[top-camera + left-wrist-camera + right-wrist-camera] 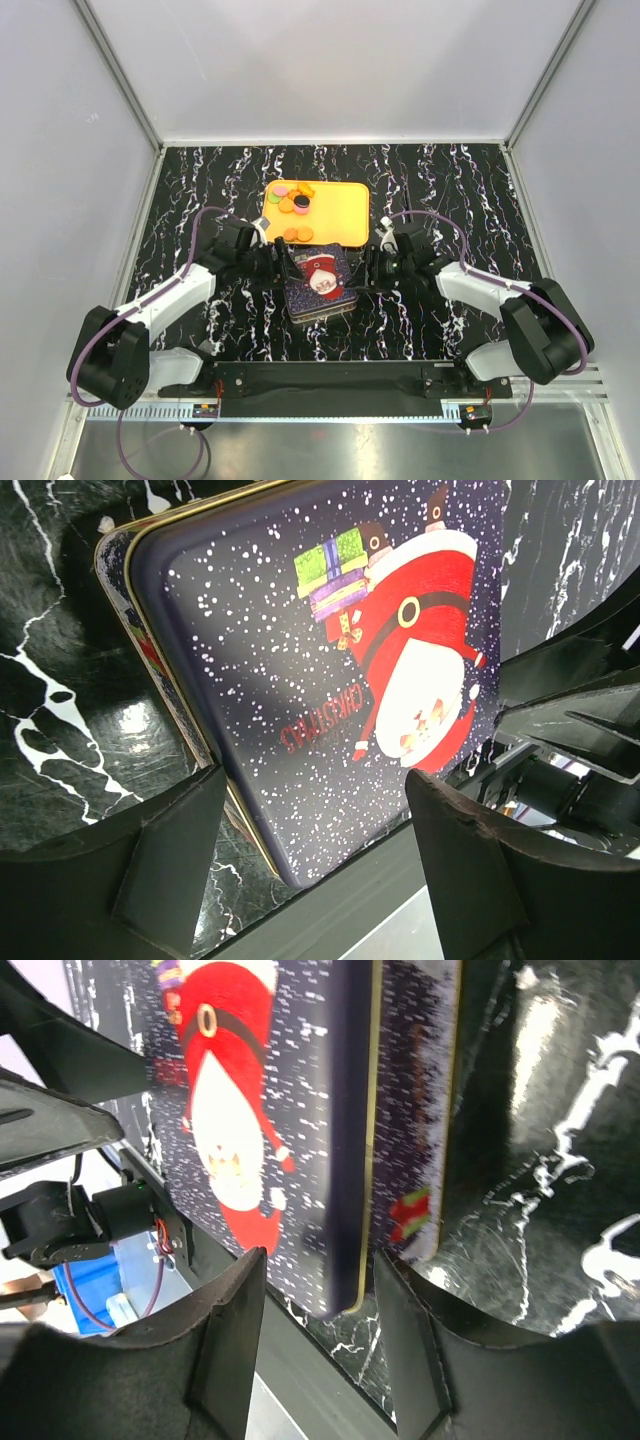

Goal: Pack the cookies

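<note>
The lid is crooked, with the lid's edge close against the base, so the robot's right gripper will grab the base's exposed side [415, 1130] and pull it away.
The cookies [293, 201], small orange, black, green and pink discs, lie on the orange tray [340, 215] at the back; two more orange ones [297, 234] sit near its front edge. In front of the tray stands a dark blue Christmas tin with a Santa lid [322, 275]. The lid [300, 680] sits askew over the tin's base [150, 650]. My left gripper [285, 268] [310, 850] is open, with the lid's corner between its fingers. My right gripper [362, 268] [315, 1330] is open astride the lid's edge [345, 1160], above the base [415, 1110].
The black marbled tabletop [470, 190] is walled in by white panels on three sides. A black rail [330, 380] carrying the arm bases runs along the near edge, in front of the tin.
</note>
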Controlling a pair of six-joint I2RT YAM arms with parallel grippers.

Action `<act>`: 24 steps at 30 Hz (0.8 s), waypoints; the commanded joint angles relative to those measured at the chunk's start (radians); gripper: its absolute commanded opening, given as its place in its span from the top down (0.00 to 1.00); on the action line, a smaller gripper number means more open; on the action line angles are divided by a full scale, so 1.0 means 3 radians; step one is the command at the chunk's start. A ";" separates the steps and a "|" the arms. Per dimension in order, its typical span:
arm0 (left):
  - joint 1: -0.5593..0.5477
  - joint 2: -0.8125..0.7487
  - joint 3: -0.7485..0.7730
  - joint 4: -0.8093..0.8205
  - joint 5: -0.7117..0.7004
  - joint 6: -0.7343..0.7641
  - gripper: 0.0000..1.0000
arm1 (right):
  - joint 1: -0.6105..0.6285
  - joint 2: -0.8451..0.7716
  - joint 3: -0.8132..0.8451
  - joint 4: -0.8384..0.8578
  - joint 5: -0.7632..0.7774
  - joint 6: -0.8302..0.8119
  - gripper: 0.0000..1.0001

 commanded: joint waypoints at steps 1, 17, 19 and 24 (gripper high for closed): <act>-0.0022 -0.0003 0.0143 0.0175 0.0186 -0.0054 0.23 | 0.0046 0.0051 0.0060 0.0271 -0.0157 0.0061 0.46; -0.0017 -0.0024 0.0112 0.0124 0.0002 0.0033 0.25 | 0.0086 -0.0424 0.0750 -0.1287 0.1003 -0.0450 0.79; -0.0017 -0.0024 0.0127 0.0114 -0.0024 0.0053 0.25 | 0.0203 -0.0440 0.0974 -0.1573 0.1263 -0.0532 0.87; -0.0017 0.0012 0.0143 0.0119 -0.0019 0.0074 0.25 | 0.0291 -0.0445 0.1114 -0.1718 0.1433 -0.0548 0.93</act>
